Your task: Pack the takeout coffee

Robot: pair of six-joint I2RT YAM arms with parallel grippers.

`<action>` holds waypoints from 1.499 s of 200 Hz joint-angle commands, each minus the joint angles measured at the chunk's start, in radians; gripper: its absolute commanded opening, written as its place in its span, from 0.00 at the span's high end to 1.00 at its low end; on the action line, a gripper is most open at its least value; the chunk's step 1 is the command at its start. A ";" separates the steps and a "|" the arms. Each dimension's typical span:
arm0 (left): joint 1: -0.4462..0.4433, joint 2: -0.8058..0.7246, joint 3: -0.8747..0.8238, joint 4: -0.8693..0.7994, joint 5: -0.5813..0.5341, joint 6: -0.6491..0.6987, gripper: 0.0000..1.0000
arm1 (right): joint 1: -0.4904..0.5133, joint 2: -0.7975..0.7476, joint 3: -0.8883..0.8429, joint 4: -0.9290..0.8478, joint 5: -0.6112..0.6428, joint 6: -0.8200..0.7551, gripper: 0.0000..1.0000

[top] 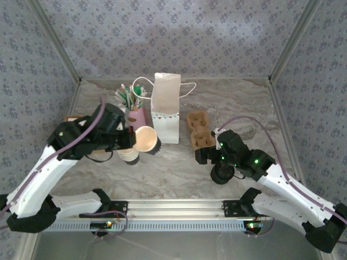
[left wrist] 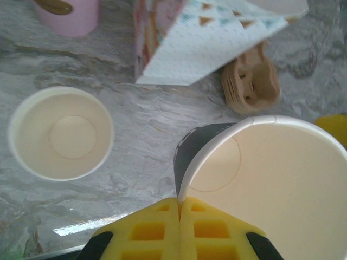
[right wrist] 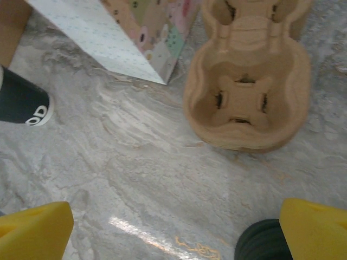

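Note:
My left gripper is going to let go of the takeout coffee cup, now hanging tilted above the table, on the table (top: pixel 173 174) (left wrist: pixel 176 168) between the nested cups and the black lid.
My left gripper (left wrist: pixel 179 208) is shut on the rim of the takeout coffee cup (left wrist: pixel 271 179), a paper cup with a white rim, cream inside and a dark outer wall. In the top view the cup (top: pixel 146 139) hangs tilted above the table, mouth toward the camera, with the left gripper (top: pixel 132 140) at its left edge. A round black lid (right wrist: pixel 264 242) lies on the table just inside my right gripper's right finger (right wrist: pixel 317 230). The right gripper (right wrist: pixel 173 238) stands wide open with nothing between its fingers. From above, the lid (top: pixel 221 174) sits under the right wrist.
A stack of nested white cups (top: pixel 130 156) stands below the held cup. Behind are a pink cup of sticks (top: pixel 135 116) and an upright white paper bag (top: pixel 165 108). A brown cardboard cup carrier (top: pixel 199 130) lies right of the bag, ahead of the right gripper.

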 commanded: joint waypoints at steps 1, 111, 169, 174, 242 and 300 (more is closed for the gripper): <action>-0.102 0.060 -0.020 0.045 -0.096 -0.044 1.00 | -0.047 -0.014 -0.012 -0.053 0.023 0.025 0.00; -0.281 0.354 -0.263 0.306 -0.132 -0.193 1.00 | -0.343 -0.012 -0.083 -0.087 -0.145 0.044 0.00; -0.284 0.391 -0.343 0.325 -0.123 -0.234 1.00 | -0.386 -0.010 -0.094 -0.090 -0.185 0.042 0.00; -0.284 0.393 -0.347 0.325 -0.126 -0.238 0.98 | -0.388 -0.010 -0.096 -0.090 -0.189 0.043 0.00; -0.287 0.389 -0.358 0.316 -0.128 -0.257 0.68 | -0.399 -0.013 -0.091 -0.116 -0.234 0.034 0.00; -0.347 0.301 -0.251 0.241 -0.267 -0.234 0.11 | -0.351 -0.012 0.007 -0.233 -0.105 0.049 0.00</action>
